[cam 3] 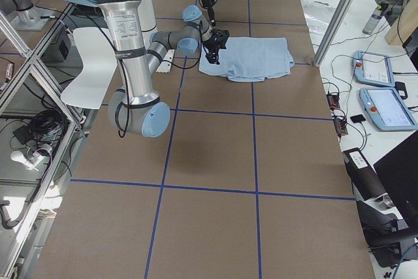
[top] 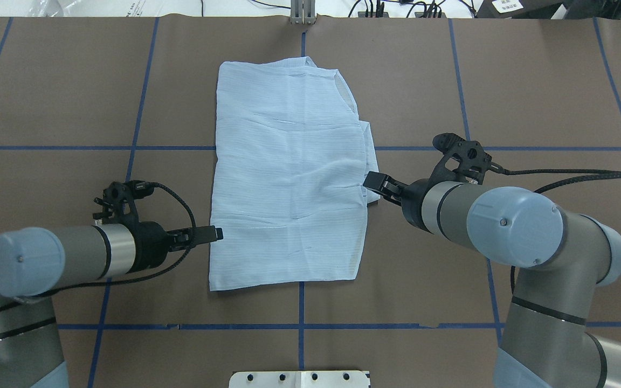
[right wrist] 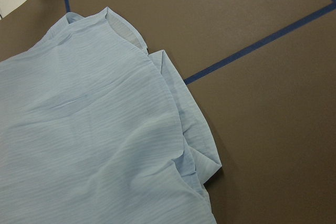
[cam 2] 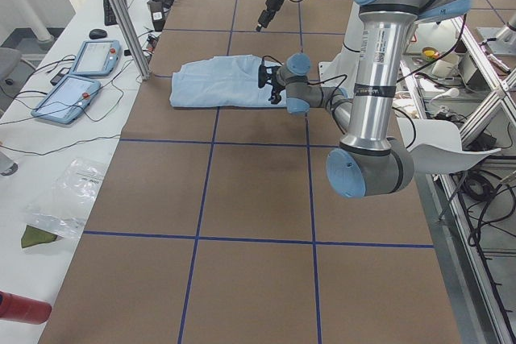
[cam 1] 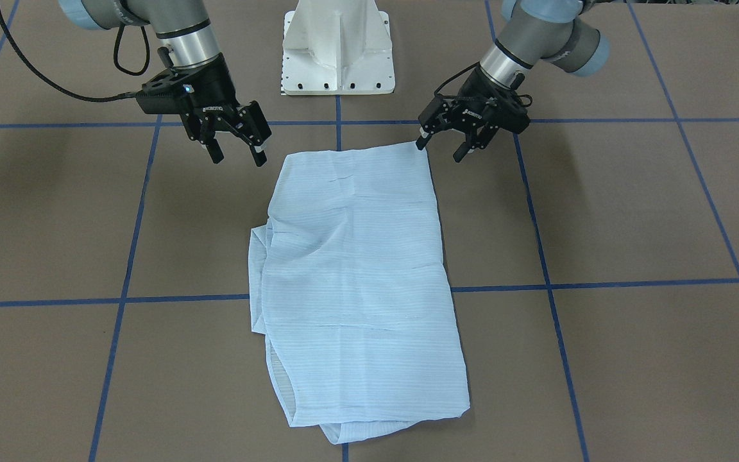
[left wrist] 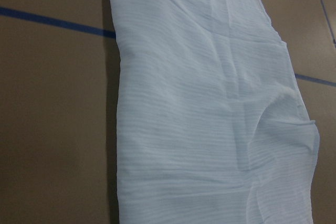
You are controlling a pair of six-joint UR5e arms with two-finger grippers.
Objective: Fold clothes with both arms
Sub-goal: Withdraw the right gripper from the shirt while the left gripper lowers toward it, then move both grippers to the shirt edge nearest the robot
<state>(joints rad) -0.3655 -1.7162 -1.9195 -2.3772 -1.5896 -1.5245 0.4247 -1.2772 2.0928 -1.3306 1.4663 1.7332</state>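
Observation:
My left gripper will grab the robot-side corner (cam 1: 414,147) of the pale blue striped shirt, on the side away from the loose layers.
The pale blue striped shirt (cam 1: 356,282) lies folded into a long flat rectangle at mid-table, and shows in the overhead view (top: 289,178) and in both wrist views (left wrist: 210,119) (right wrist: 89,145). My left gripper (cam 1: 440,149) is open and empty, with one fingertip (cam 1: 422,144) right at the shirt's robot-side corner; overhead it (top: 214,234) sits at the shirt's left edge. My right gripper (cam 1: 238,158) is open and empty, just off the opposite robot-side corner; overhead it (top: 373,180) sits at the shirt's right edge, where loose layers stick out.
The white pedestal base (cam 1: 337,58) stands behind the shirt. Blue tape lines (cam 1: 549,282) cross the brown tabletop. A side table with two tablets (cam 2: 81,78) and an aluminium post (cam 2: 121,14) lies beyond the shirt's far end.

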